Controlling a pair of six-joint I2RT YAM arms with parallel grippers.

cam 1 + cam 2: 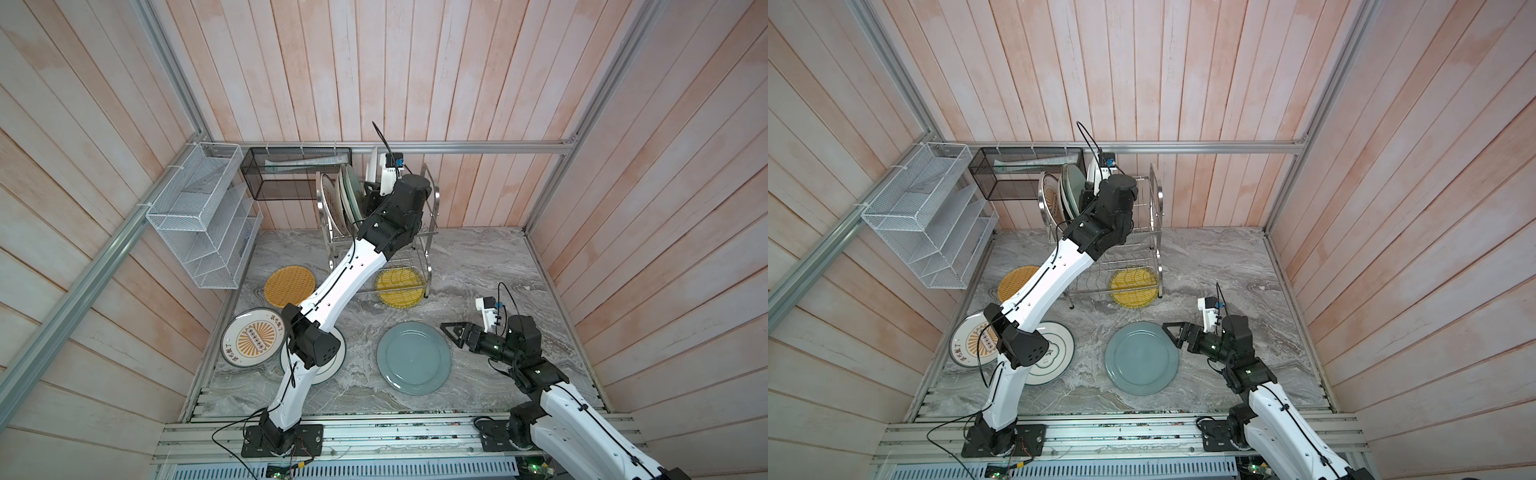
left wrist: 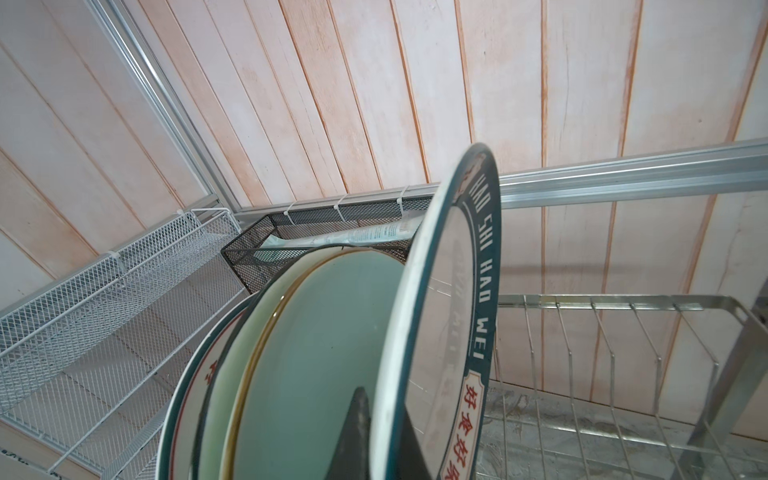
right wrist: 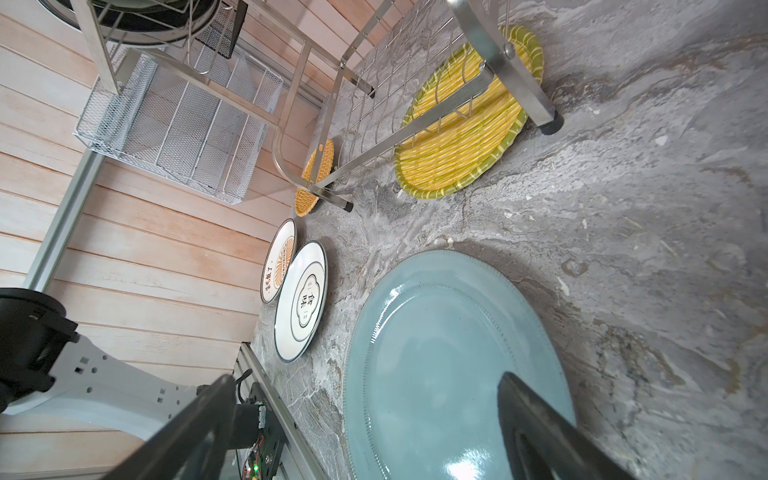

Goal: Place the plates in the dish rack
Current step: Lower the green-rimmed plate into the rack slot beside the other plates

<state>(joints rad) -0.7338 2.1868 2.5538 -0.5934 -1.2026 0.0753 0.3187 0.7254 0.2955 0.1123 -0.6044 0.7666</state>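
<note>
Next, my left gripper sets the teal-rim plate, now held over the rack's upper tier, down upright in the upper-level slot point(image 1: 377, 193) point(image 2: 444, 400) beside the pale celadon plate.
My left gripper point(image 2: 388, 409) is shut on the rim of a teal-rim plate point(image 2: 451, 299), which it holds upright over the upper tier of the dish rack point(image 1: 432, 208). A pale celadon plate point(image 2: 324, 353) and others stand in slots beside it. Flat on the table lie a grey-blue plate point(image 1: 413, 357), a sunburst plate point(image 1: 253, 343), a quatrefoil plate point(image 1: 1054, 349) partly under the left arm, and a yellow woven plate point(image 1: 289, 286). Another yellow woven plate point(image 1: 400, 289) lies under the rack. My right gripper point(image 1: 451, 334) is open and empty, at the grey-blue plate's right edge.
A white mesh organiser point(image 1: 199, 216) hangs on the left wall and a black mesh basket point(image 1: 291, 170) on the back rail, just left of the rack. Empty upright wires point(image 2: 602, 353) stand to the right of the held plate. Wooden walls close in three sides.
</note>
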